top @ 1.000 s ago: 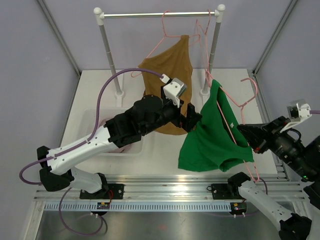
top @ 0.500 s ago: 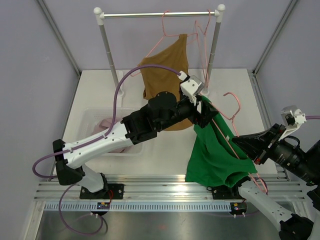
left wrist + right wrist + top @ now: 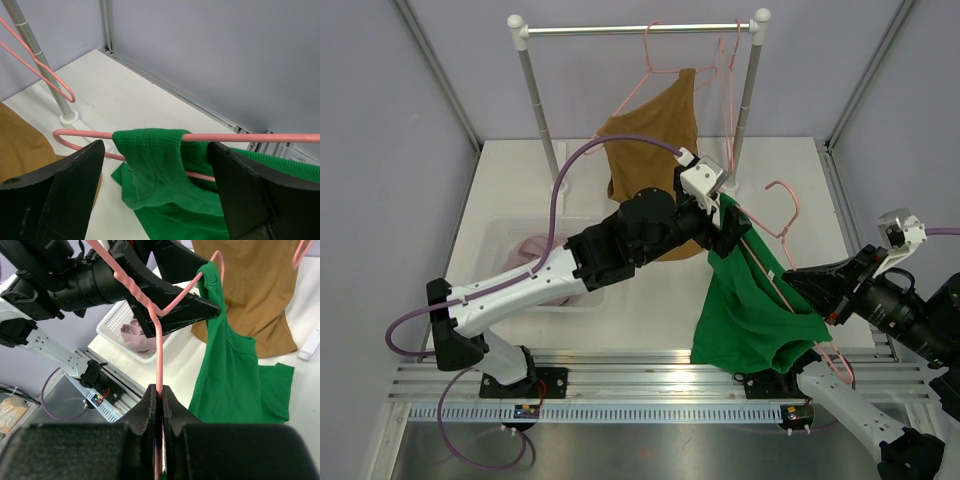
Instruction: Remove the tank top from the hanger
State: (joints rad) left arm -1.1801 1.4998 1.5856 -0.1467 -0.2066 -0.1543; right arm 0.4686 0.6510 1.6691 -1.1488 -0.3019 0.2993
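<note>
I will pinch the strap (image 3: 145, 167) with my left gripper and draw it off past the hanger's rounded end, because the tank top's green strap still wraps the hanger short of that end.
The green tank top (image 3: 752, 305) hangs on a pink hanger (image 3: 786, 214) held tilted above the table's right side. My right gripper (image 3: 810, 285) is shut on the hanger's wire (image 3: 159, 340); in the right wrist view (image 3: 160, 392) the wire runs between the closed fingers and the top (image 3: 235, 375) hangs to the right. My left gripper (image 3: 735, 225) is open at the hanger's upper end. In the left wrist view (image 3: 157, 165) its jaws stand wide on either side of the green strap (image 3: 150, 155), which is draped over the hanger bar (image 3: 250, 137). The fingers are not touching the strap.
A brown tank top (image 3: 655, 150) hangs on another pink hanger from the rack rail (image 3: 640, 30) at the back. The rack's right post (image 3: 745, 100) stands just behind the left gripper. A white basket (image 3: 500, 235) with a pink garment sits under the left arm.
The left arm has swung right and up to the hanger's top end, jaws now around the strap. The right gripper has carried the hanger and top slightly left and lower.
</note>
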